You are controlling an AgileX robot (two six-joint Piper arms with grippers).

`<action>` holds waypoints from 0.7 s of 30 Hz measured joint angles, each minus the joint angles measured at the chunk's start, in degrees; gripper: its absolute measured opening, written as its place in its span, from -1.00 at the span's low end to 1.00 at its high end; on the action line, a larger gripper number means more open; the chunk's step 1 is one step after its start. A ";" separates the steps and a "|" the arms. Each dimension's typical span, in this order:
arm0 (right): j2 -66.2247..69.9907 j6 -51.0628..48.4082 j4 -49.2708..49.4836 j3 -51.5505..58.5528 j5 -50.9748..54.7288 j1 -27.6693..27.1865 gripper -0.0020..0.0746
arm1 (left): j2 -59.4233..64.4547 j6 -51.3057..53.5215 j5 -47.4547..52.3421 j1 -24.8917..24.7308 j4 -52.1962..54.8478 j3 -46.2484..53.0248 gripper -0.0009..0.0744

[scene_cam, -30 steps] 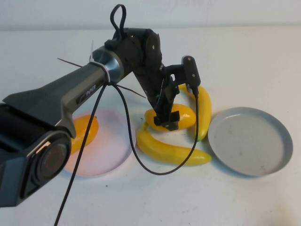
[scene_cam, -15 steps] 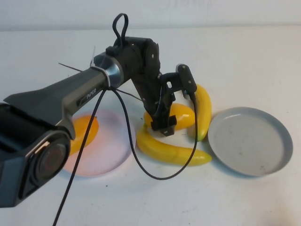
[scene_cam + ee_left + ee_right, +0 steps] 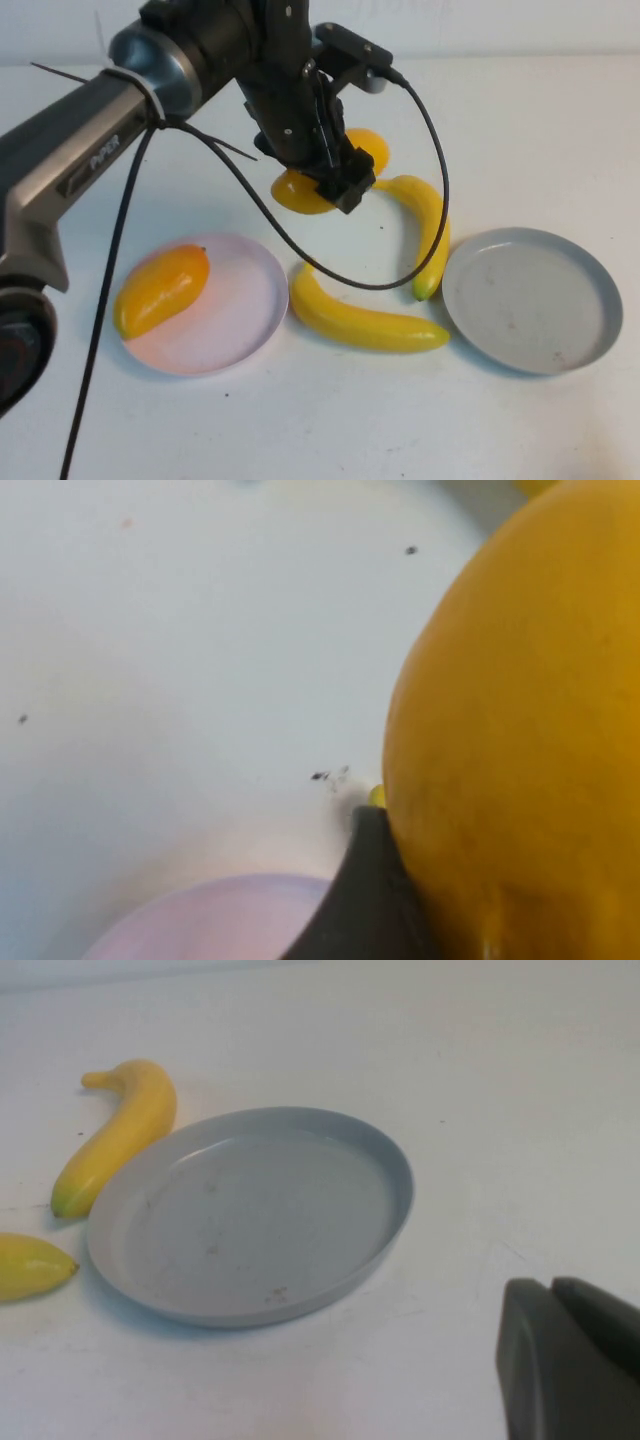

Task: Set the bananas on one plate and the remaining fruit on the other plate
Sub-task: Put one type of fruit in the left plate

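I need to let go of the plump orange-yellow fruit with my left gripper on the pink plate's bare middle (image 3: 213, 318), beside the second fruit of that same kind. The held fruit is now in the air behind the bananas.
My left gripper (image 3: 335, 182) is shut on a plump orange-yellow fruit (image 3: 298, 193) and holds it in the air above the table, behind the bananas. In the left wrist view this fruit (image 3: 520, 730) fills the right part of the frame beside one dark finger (image 3: 365, 900). A second such fruit (image 3: 160, 288) lies on the pink plate (image 3: 245, 310). One banana (image 3: 365, 322) lies between the two plates, the other banana (image 3: 428, 225) lies curved behind it. The grey plate (image 3: 530, 300) holds nothing. My right gripper (image 3: 565, 1360) is shut and empty, on the near side of the grey plate (image 3: 250, 1210).
The left arm and its black cable (image 3: 300, 250) hang over the table's middle and the pink plate. The right wrist view shows one banana (image 3: 120, 1130) and the tip of the other (image 3: 30, 1265) beside the grey plate. The table is white.
My left gripper has lifted the orange-yellow fruit off the table from between the bananas and carried it up and back. The bananas and plates have not moved.
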 joint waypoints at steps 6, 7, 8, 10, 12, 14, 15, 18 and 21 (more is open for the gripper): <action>0.00 0.00 0.00 0.00 0.00 0.00 -0.99 | -3.57 -9.83 0.11 0.00 4.38 5.93 0.38; 0.00 0.00 0.00 0.00 0.00 0.00 -0.99 | -4.52 -10.25 0.11 0.00 4.78 8.33 0.38; 0.00 0.00 0.00 0.00 0.00 0.00 -0.99 | -5.55 -10.54 0.11 0.00 5.15 10.94 0.38; 0.00 0.00 0.00 0.00 0.00 0.00 -0.99 | -7.50 -11.24 0.11 0.00 6.76 15.65 0.38; 0.00 0.00 0.00 0.00 0.00 0.00 -0.99 | -9.26 -12.15 0.11 0.00 9.20 19.78 0.38; 0.00 0.00 0.00 0.00 0.00 0.00 -0.99 | -10.54 -14.32 0.11 0.00 12.55 23.66 0.38; 0.00 0.00 0.00 0.00 0.00 0.00 -0.99 | -10.66 -14.96 0.11 0.00 13.59 24.75 0.38; 0.00 0.00 0.00 0.00 0.00 0.00 -0.99 | -10.70 -16.23 0.00 0.40 15.10 28.06 0.38; 0.00 0.00 0.00 0.00 0.00 0.00 -0.99 | -10.32 -16.65 -0.24 1.20 15.11 30.18 0.38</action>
